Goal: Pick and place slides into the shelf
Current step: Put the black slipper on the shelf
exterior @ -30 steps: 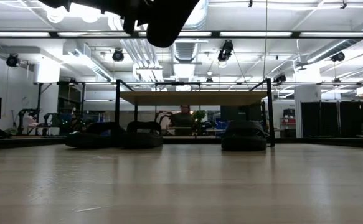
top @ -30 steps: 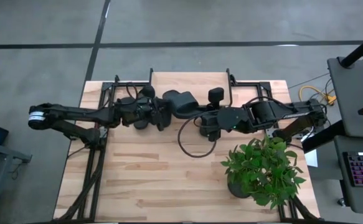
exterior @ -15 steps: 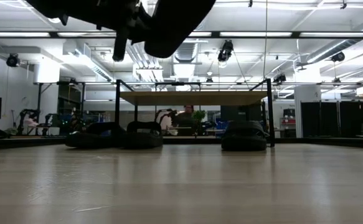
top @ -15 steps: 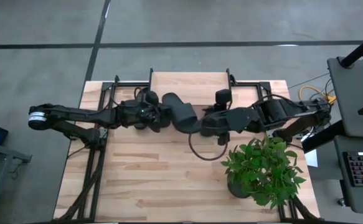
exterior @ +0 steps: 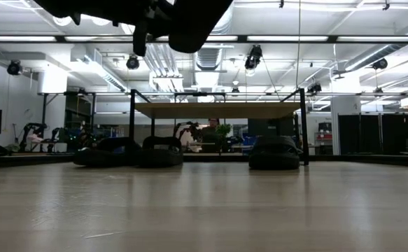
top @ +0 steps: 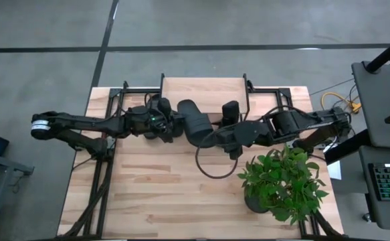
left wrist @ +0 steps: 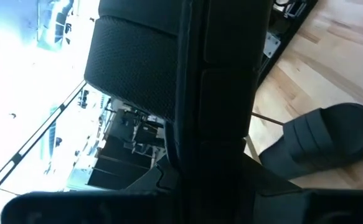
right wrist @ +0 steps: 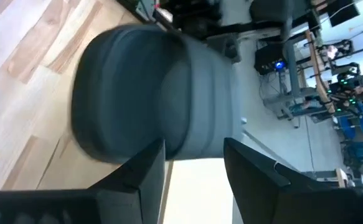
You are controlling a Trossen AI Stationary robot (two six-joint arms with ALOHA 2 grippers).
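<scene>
Next, I take the slide's edge (right wrist: 190, 134) with my right gripper and swing it straight over the top board, because my left gripper holds the slide crooked at the shelf's front.
One black slide (top: 193, 122) is in the air between my two grippers, near the shelf's front edge; the low view shows this slide (exterior: 190, 21) high above the table. My left gripper (top: 171, 124) is shut on its left side. My right gripper (right wrist: 193, 149) is open, its tips at the slide's (right wrist: 144, 93) right end. Three more slides (exterior: 99, 154) (exterior: 162, 154) (exterior: 273, 152) rest on their soles on the table under the shelf. The shelf (top: 205, 87) has a light wood top board (exterior: 217, 110) on a thin black frame at the table's far edge. My left gripper holds the lifted slide by its edge (left wrist: 218, 74), coming level from the table's left. The slide is clear of the table and tilted. The fingers themselves are hidden behind the slide and the gripper body. My right gripper: its fingers (right wrist: 150, 168) stand at the slide's end, and I cannot tell whether they touch it.
A potted green plant (top: 281, 181) stands at the table's near right, close to the right arm. A black cable loop (top: 208, 167) hangs below the right arm. Bare wood (top: 148, 194) fills the table's near left part.
The held slide has been turned about in the air by the left gripper, from lying crosswise to slanting toward the near edge, and it stays lifted. The right gripper has shifted a little toward the right, then back left toward the slide.
</scene>
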